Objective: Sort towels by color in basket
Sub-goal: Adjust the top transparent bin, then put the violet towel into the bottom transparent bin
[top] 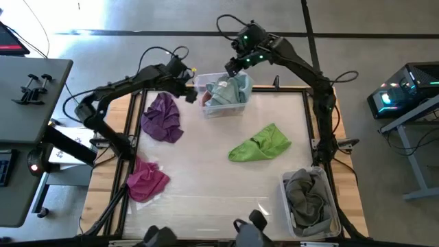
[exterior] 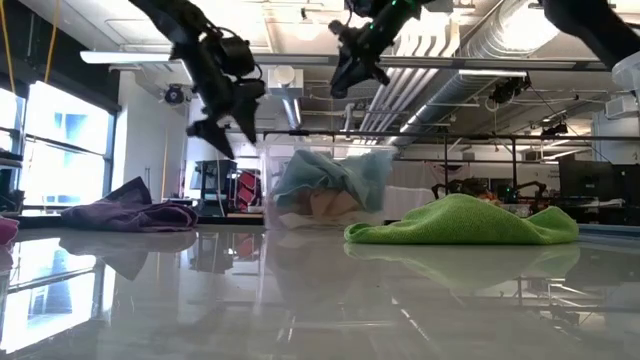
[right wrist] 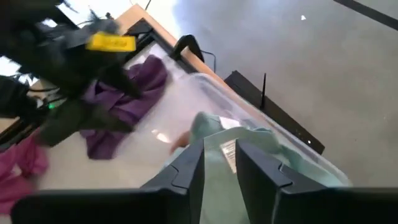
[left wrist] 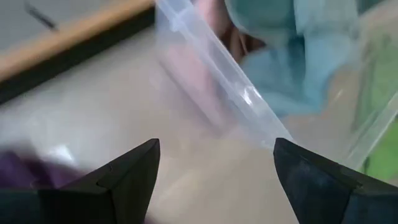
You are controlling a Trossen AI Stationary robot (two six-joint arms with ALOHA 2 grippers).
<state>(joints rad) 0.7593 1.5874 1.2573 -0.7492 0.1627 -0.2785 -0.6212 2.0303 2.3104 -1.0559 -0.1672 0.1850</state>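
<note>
The robot's left gripper should next move to the middle of the purple towel (top: pixel 161 119), just past the magenta towel, and close there.
A clear basket (top: pixel 221 108) at the table's far edge holds a pale teal towel (top: pixel 232 89) heaped over a pink one (exterior: pixel 322 205). My right gripper (right wrist: pixel 219 163) hangs above this basket, its fingers a little apart and empty; the towel lies below them. My left gripper (left wrist: pixel 216 163) is open and empty, just left of the basket's wall (left wrist: pixel 217 68) and above the table. On the table lie a purple towel (top: pixel 162 118), a magenta towel (top: pixel 146 180) and a lime green towel (top: pixel 260 144).
A second clear basket (top: pixel 329 216) at the near right corner holds grey towels (top: pixel 309 199). Bare glossy tabletop lies between the towels. The table's wooden rim (top: pixel 137 123) runs along its sides. Desks and gear stand beyond the table on both sides.
</note>
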